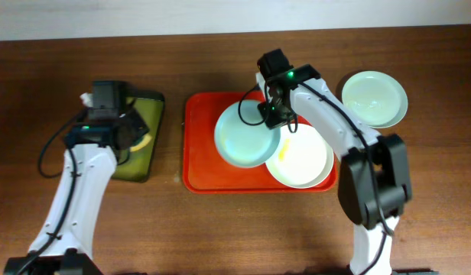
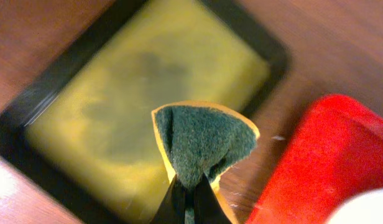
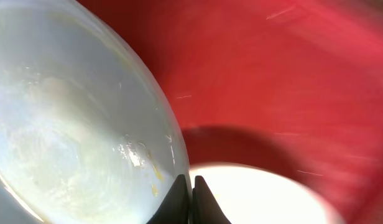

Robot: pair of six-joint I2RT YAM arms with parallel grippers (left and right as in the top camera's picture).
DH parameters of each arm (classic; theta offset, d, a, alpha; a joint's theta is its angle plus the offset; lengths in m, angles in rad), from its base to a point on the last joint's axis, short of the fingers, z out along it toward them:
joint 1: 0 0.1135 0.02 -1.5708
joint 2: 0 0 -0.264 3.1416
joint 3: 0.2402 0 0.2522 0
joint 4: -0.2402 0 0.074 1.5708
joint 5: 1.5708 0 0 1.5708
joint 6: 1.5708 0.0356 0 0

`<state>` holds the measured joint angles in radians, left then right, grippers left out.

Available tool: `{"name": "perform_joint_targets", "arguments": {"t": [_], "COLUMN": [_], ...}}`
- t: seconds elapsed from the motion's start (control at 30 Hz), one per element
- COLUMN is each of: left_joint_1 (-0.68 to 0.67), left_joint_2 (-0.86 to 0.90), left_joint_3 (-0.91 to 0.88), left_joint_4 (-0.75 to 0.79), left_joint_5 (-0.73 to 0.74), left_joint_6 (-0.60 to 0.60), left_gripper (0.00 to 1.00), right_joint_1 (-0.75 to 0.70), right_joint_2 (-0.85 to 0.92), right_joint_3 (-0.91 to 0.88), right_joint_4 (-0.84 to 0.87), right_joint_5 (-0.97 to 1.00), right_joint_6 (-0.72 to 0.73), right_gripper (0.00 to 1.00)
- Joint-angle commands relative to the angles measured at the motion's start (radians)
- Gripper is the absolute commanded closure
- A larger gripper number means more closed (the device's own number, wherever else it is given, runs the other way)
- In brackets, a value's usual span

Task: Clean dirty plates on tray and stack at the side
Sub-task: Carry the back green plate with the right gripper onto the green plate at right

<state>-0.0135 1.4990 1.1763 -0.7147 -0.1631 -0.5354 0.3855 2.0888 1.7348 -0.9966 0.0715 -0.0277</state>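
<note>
Next, my right gripper lets go of the mint-blue plate on top of the other mint-blue plate (image 1: 376, 98) next to the orange-red tray.
The orange-red tray (image 1: 199, 164) holds a mint-blue plate (image 1: 243, 137) and a white plate (image 1: 300, 160) with a yellow smear. My right gripper (image 1: 275, 114) is shut on the mint-blue plate's rim and holds it tilted above the tray; the right wrist view shows the plate (image 3: 73, 118) with small yellow specks, the jaws (image 3: 190, 199) pinching its edge, and the white plate (image 3: 260, 199) below. A second mint-blue plate (image 1: 375, 98) lies on the table at the right. My left gripper (image 2: 190, 202) is shut on a folded green and yellow sponge (image 2: 204, 140).
A dark olive-green tray (image 1: 147, 126) with a black rim lies left of the orange-red tray, under my left arm; it also shows in the left wrist view (image 2: 135, 99). The orange-red tray's corner (image 2: 328, 162) lies near the sponge. The table is brown wood.
</note>
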Motion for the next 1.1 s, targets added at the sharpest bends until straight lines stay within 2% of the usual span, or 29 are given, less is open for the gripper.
{"name": "perform_joint_targets", "arguments": {"t": [0.0, 0.17, 0.23, 0.3, 0.37, 0.47, 0.5, 0.53, 0.57, 0.6, 0.67, 0.77, 0.8, 0.83, 0.87, 0.93, 0.97, 1.07], "left_joint_1": [0.098, 0.122, 0.122, 0.122, 0.122, 0.122, 0.122, 0.122, 0.122, 0.122, 0.122, 0.122, 0.122, 0.122, 0.122, 0.122, 0.122, 0.122], "left_joint_2": [0.007, 0.007, 0.007, 0.007, 0.007, 0.007, 0.007, 0.007, 0.007, 0.007, 0.007, 0.007, 0.007, 0.007, 0.007, 0.007, 0.007, 0.007], "left_joint_3": [0.003, 0.003, 0.003, 0.003, 0.003, 0.003, 0.003, 0.003, 0.003, 0.003, 0.003, 0.003, 0.003, 0.003, 0.003, 0.003, 0.003, 0.003], "left_joint_4": [-0.037, -0.057, -0.058, -0.058, -0.059, -0.065, -0.065, -0.066, -0.066, -0.072, -0.075, -0.075, -0.075, -0.075, -0.075, -0.075, -0.075, -0.072], "left_joint_5": [0.043, 0.043, 0.043, 0.043, 0.043, 0.043, 0.044, 0.043, 0.043, 0.043, 0.043, 0.043, 0.043, 0.044, 0.043, 0.043, 0.043, 0.043], "left_joint_6": [0.015, 0.064, 0.064, 0.068, 0.068, 0.068, 0.068, 0.068, 0.071, 0.072, 0.096, 0.096, 0.096, 0.096, 0.096, 0.096, 0.096, 0.096], "left_gripper": [1.0, 1.0, 1.0, 1.0, 1.0, 1.0, 1.0, 1.0, 1.0, 1.0, 1.0, 1.0, 1.0, 1.0, 1.0, 1.0, 1.0, 1.0], "right_joint_1": [0.121, 0.39, 0.453, 0.507, 0.525, 0.524, 0.524, 0.51, 0.47, 0.414, 0.293, -0.086, -0.258, -0.393, -0.524, -0.689, -0.831, -0.921], "right_joint_2": [-0.13, -0.158, -0.158, -0.158, -0.158, -0.158, -0.158, -0.158, -0.155, -0.151, -0.193, -0.229, -0.211, -0.188, -0.155, -0.097, -0.019, 0.082], "right_joint_3": [0.029, 0.029, 0.029, 0.029, 0.029, 0.029, 0.029, 0.029, 0.029, 0.029, 0.034, 0.033, 0.032, 0.032, 0.032, 0.032, 0.032, 0.032], "right_joint_4": [0.001, 0.089, 0.157, 0.202, 0.201, 0.201, 0.201, 0.187, 0.113, 0.079, 0.08, 0.063, 0.048, 0.041, 0.039, 0.039, 0.056, 0.111], "right_joint_5": [0.426, 1.075, 1.202, 1.25, 1.274, 1.44, 1.44, 1.253, 0.88, 0.712, 0.674, 0.017, -0.177, -0.29, -0.347, -0.357, -0.38, -0.382], "right_joint_6": [-0.098, -0.361, -0.436, -0.514, -0.519, -0.519, -0.512, -0.386, -0.335, -0.348, -0.072, -0.042, -0.041, -0.035, 0.015, 0.096, 0.1, 0.1], "right_gripper": [0.96, 0.96, 0.96, 0.96, 0.96, 0.96, 0.96, 0.96, 0.96, 0.96, 0.96, 0.96, 0.96, 0.96, 0.96, 0.96, 0.96, 0.96]}}
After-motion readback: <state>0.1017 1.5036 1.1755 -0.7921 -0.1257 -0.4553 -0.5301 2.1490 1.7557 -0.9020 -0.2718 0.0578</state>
